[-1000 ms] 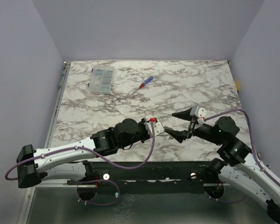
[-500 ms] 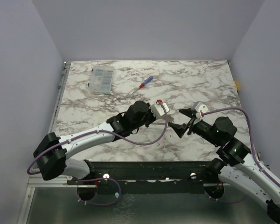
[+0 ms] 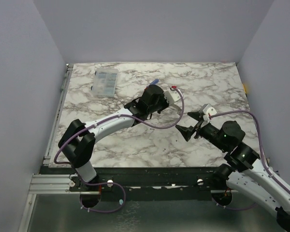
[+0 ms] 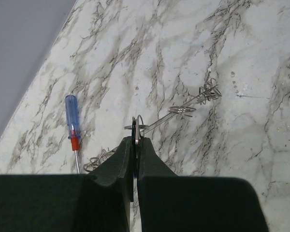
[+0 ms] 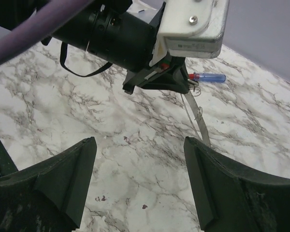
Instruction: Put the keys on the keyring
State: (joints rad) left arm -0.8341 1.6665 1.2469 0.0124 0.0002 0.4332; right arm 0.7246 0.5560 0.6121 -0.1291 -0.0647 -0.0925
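Observation:
Next, my left gripper lets go of the keyring on the bare marble [image 3: 163,129] next to the open fingers of my right gripper.
My left gripper [image 4: 136,140] is shut on the middle of the keyring [image 4: 174,116], a thin pale strip that runs out on both sides of the jaws over the marble. Small wire loops [image 4: 181,110] sit along it. In the right wrist view the left gripper [image 5: 181,84] holds the strip [image 5: 195,116], which slopes down toward the table. In the top view the left gripper [image 3: 155,91] is at the back centre. My right gripper [image 3: 188,124] is open and empty, facing the left one, its jaws wide apart [image 5: 140,142]. No black-headed keys show clearly.
The red-and-blue screwdriver [image 4: 72,125] lies just left of the left gripper's tips; it also shows in the right wrist view [image 5: 208,77]. A clear compartment box [image 3: 105,82] stands at the back left. A purple cable [image 3: 180,108] loops off the left wrist.
The left arm has swung from the front centre toward the back, next to the screwdriver, still shut. The right gripper has shifted slightly right and back and stays open.

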